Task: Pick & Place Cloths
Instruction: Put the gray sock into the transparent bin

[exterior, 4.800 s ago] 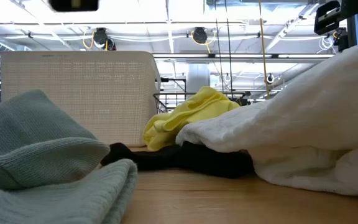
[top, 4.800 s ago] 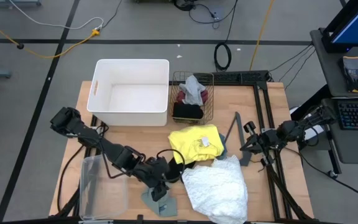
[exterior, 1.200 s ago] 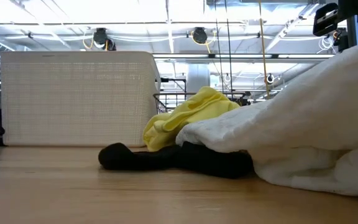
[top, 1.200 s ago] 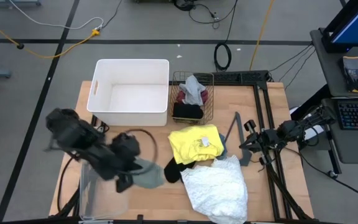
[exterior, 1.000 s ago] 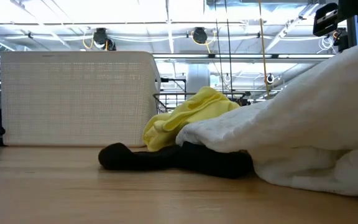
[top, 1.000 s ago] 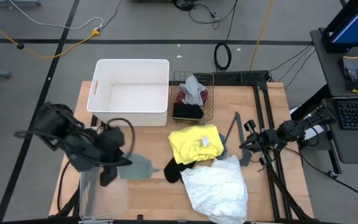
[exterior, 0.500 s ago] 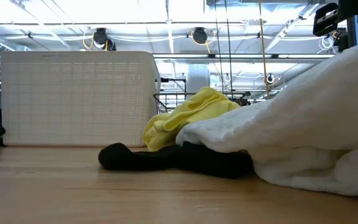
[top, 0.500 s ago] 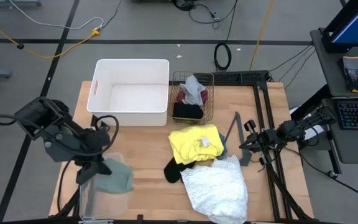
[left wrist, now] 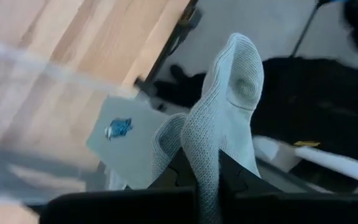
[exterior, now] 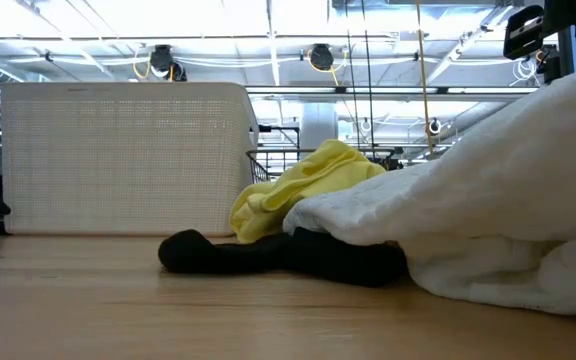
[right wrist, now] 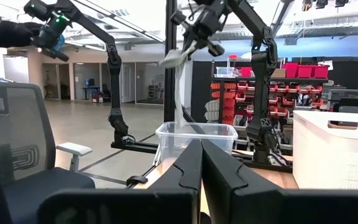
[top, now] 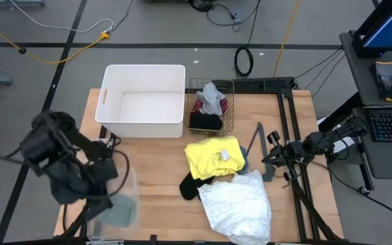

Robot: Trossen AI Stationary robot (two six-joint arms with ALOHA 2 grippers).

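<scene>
The robot's left gripper needs to release the sage-green cloth on the bottom of the clear plastic bin [top: 120, 203] [left wrist: 42, 121].
My left gripper [top: 106, 197] is shut on a sage-green knitted cloth [top: 119, 210] and holds it over the clear plastic bin [top: 124, 178] at the table's near left corner. From the right wrist view, the same cloth [right wrist: 176, 58] shows high above that bin [right wrist: 194, 132]. A yellow cloth [top: 214, 157], a black cloth [top: 190, 185] and the large white lacy cloth [top: 237, 204] lie in a heap on the table's middle. My right gripper [top: 267, 159] rests shut at the table's right, beside the grey V-shaped bar [top: 256, 143]. My left gripper pinches the sage-green cloth between its two fingers [left wrist: 234, 178] at a bunched fold [left wrist: 207, 163]; how many layers, I cannot tell. The cloth is lifted clear of the table and bin, and its free end [left wrist: 236, 74] reaches out past the fingertips.
A white tub [top: 142, 101] stands at the far left. Next to it a wire basket [top: 211, 105] holds maroon, pale grey and black cloths. In the low view the white lacy cloth [exterior: 488, 210] fills the right and the black cloth [exterior: 278, 255] lies in front of the yellow one [exterior: 308, 185].
My left gripper, still shut on the sage-green cloth, has swung from near the black cloth toward the table's left and near edges. The cloth has travelled with it, clear of the table, and now hangs over the clear bin.
</scene>
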